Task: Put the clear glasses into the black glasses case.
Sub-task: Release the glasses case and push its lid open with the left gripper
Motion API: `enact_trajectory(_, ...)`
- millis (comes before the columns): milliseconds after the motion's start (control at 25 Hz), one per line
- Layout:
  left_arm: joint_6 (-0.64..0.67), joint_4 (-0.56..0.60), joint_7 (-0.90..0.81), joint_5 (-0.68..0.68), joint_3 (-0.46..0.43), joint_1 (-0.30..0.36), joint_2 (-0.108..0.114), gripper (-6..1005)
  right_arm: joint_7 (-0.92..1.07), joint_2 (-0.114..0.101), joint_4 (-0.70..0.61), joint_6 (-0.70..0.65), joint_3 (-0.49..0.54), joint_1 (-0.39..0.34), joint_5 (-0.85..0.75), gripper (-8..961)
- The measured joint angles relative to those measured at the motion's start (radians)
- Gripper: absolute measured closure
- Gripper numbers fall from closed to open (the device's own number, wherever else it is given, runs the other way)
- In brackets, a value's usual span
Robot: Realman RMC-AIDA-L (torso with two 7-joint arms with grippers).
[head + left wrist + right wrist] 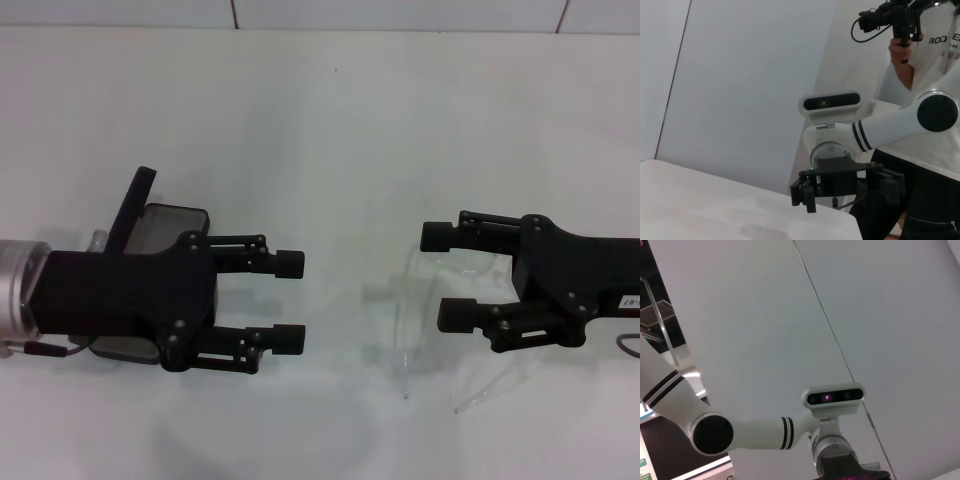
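My left gripper should next move to the raised lid of the black glasses case and then close on the lid's long outer edge [117,243], near the middle of that edge.
The clear glasses [408,330] lie on the white table in the head view, their thin arms pointing toward the front edge. My right gripper [445,276] is open and hovers just right of and over them, with nothing between its fingers. The black glasses case [165,222] stands open at the left, its lid [133,205] raised and its greyish inside showing. Much of it is hidden under my left gripper [290,301], which is open and empty and points at the glasses. The left wrist view shows the right gripper [805,194] at the table's far edge.
The white table [330,120] runs back to a tiled wall. A cable [630,345] trails by the right arm. In the left wrist view a person [935,65] holding a camera stands behind the right arm.
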Motion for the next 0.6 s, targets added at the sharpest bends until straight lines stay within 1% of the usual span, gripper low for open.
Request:
enact_trajectory(480, 0.0, 0.001, -0.001, 0.003, 0.004, -0.003, -0.002, 272, -0.003, 0.0, 0.004, 0.008, 0.0, -0.001, 0.0, 84)
enact_trajectory(600, -0.006, 0.014, -0.016, 0.002, -0.005, -0.003, -0.003, 278, -0.01, 0.0, 0.0, 0.022, 0.006, -0.012, 0.002, 84)
